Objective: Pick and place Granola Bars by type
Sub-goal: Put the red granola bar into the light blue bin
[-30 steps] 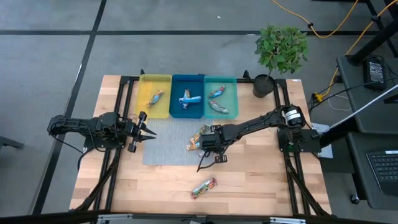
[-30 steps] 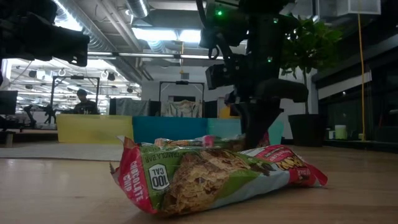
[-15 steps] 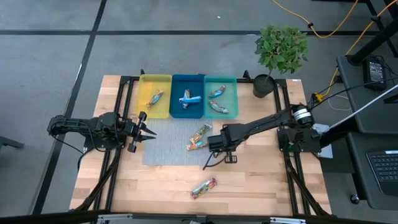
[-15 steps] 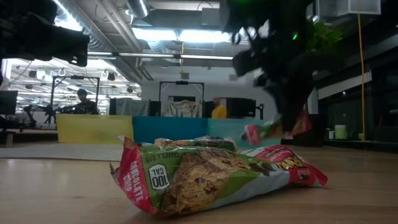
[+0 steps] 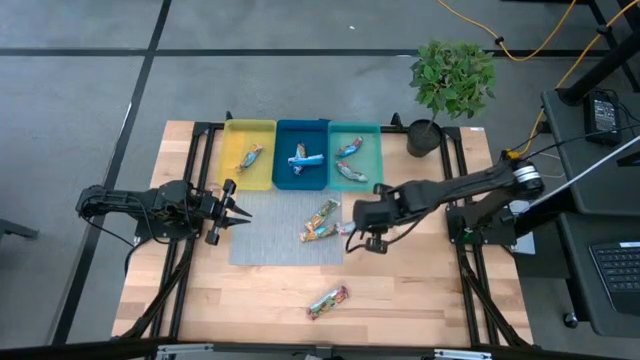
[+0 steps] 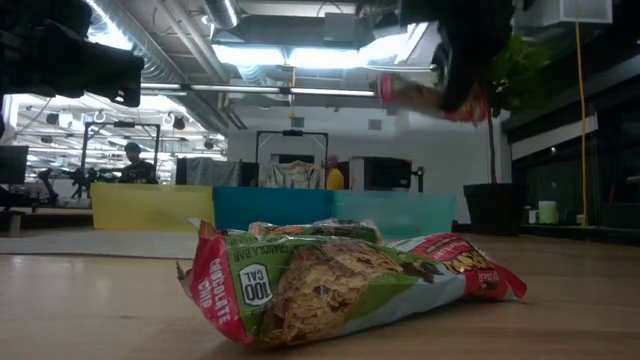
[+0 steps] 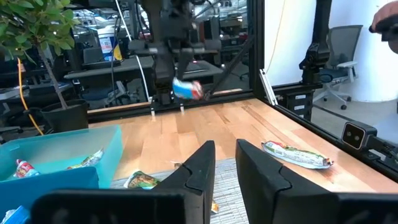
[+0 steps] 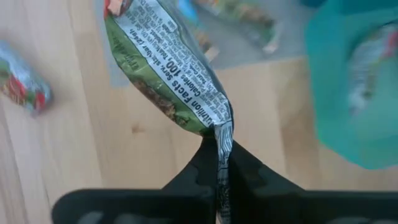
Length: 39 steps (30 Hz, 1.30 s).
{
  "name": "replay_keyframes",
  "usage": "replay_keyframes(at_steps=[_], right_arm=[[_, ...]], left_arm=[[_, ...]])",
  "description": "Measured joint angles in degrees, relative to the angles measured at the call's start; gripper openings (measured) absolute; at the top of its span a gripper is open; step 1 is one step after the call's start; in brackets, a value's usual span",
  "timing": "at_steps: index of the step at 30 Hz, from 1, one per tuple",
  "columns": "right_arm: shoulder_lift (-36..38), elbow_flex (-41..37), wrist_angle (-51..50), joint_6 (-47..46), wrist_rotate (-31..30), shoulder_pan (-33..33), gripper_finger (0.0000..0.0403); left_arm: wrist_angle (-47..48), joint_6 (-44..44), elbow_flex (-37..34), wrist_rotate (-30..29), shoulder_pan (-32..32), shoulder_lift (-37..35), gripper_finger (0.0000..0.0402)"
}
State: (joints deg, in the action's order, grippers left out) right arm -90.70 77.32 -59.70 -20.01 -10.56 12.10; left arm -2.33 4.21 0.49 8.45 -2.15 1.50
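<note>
Next, the right gripper releases the green-and-red granola bar between the bars already lying in the teal tray [image 5: 353, 159].
My right gripper [image 5: 358, 226] hangs over the table right of the grey mat [image 5: 270, 240], shut on a green-and-red granola bar [image 8: 168, 68], which shows high above the table in the low view [image 6: 430, 97]. Two more bars [image 5: 320, 222] lie flat on the mat. Another green-and-red bar [image 5: 327, 301] lies on the wood near the table's near edge. The yellow [image 5: 237, 170], blue [image 5: 285, 175] and teal [image 5: 372, 140] trays each hold bars. My left gripper [image 5: 243, 214] waits nearly shut at the mat's left edge. My right gripper pinches the bar by the flat crimped seam at one end [image 8: 222, 140], between its two fingers. The bar is lifted clear of the table and reaches out past the fingertips, its printed back side toward the wrist camera.
The three trays stand in a row along the table's far edge. A potted plant [image 5: 452, 80] stands at the far right corner, next to the teal tray. Bare wood lies between the mat and the near edge, apart from the single bar there.
My right gripper has risen from the mat's right edge and drifted toward the table's right and far side, carrying the bar. The bar has gone from table height to well clear of the table. The left arm has kept still.
</note>
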Motion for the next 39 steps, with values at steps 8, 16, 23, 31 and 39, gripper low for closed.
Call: replay_keyframes(at_steps=[8, 16, 23, 31, 39], right_arm=[[5.1, 0.0, 0.1, -1.4, -1.9, -0.7, 0.0028], [5.4, 0.0, 0.2, 2.1, -0.7, -8.2, 0.0012], [5.3, 3.1, -1.2, 7.2, 0.6, -19.4, 0.0024], [5.3, 7.6, -0.3, 11.9, 1.0, -31.5, 0.0017], [5.3, 6.1, 3.6, 14.6, 1.2, -35.1, 0.0017]], left_arm=[[0.0, 0.0, 0.0, 0.0, 0.0, 0.0, 0.0062], [0.0, 0.0, 0.0, 0.0, 0.0, 0.0, 0.0059], [0.0, 0.0, 0.0, 0.0, 0.0, 0.0, 0.0059], [0.0, 0.0, 0.0, 0.0, 0.0, 0.0, 0.0062], [0.0, 0.0, 0.0, 0.0, 0.0, 0.0, 0.0057]])
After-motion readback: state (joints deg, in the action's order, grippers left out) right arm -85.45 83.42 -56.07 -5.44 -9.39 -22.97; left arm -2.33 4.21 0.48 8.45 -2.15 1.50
